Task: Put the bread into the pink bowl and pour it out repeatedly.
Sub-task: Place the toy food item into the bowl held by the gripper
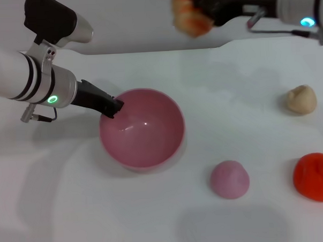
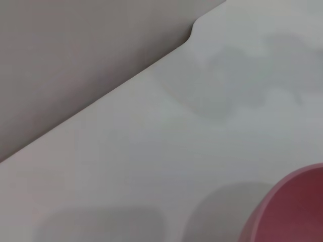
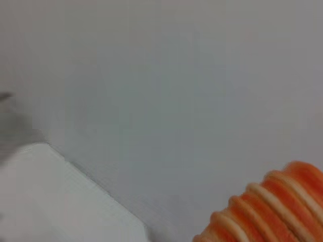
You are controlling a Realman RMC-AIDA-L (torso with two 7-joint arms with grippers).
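Next, I release the bread inside the pink bowl [image 1: 144, 108] with my right gripper, against the bowl's back rim, near my left gripper. The bread is now held high behind the bowl.
The pink bowl [image 1: 142, 128] stands upright and empty on the white table, left of centre in the head view. Its rim shows in the left wrist view [image 2: 290, 212]. My left gripper [image 1: 113, 107] is shut on the bowl's far-left rim. My right gripper [image 1: 202, 12] is high at the top of the head view, behind and to the right of the bowl, shut on the bread [image 1: 188, 13]. The bread's orange-and-cream ridges show in the right wrist view [image 3: 267, 212].
A small beige lump [image 1: 301, 100] lies at the right. A red-orange lump [image 1: 315, 176] lies at the front right. A small pink dome [image 1: 229, 179] sits right of the bowl's front. The table's back edge [image 1: 147, 51] runs behind the bowl.
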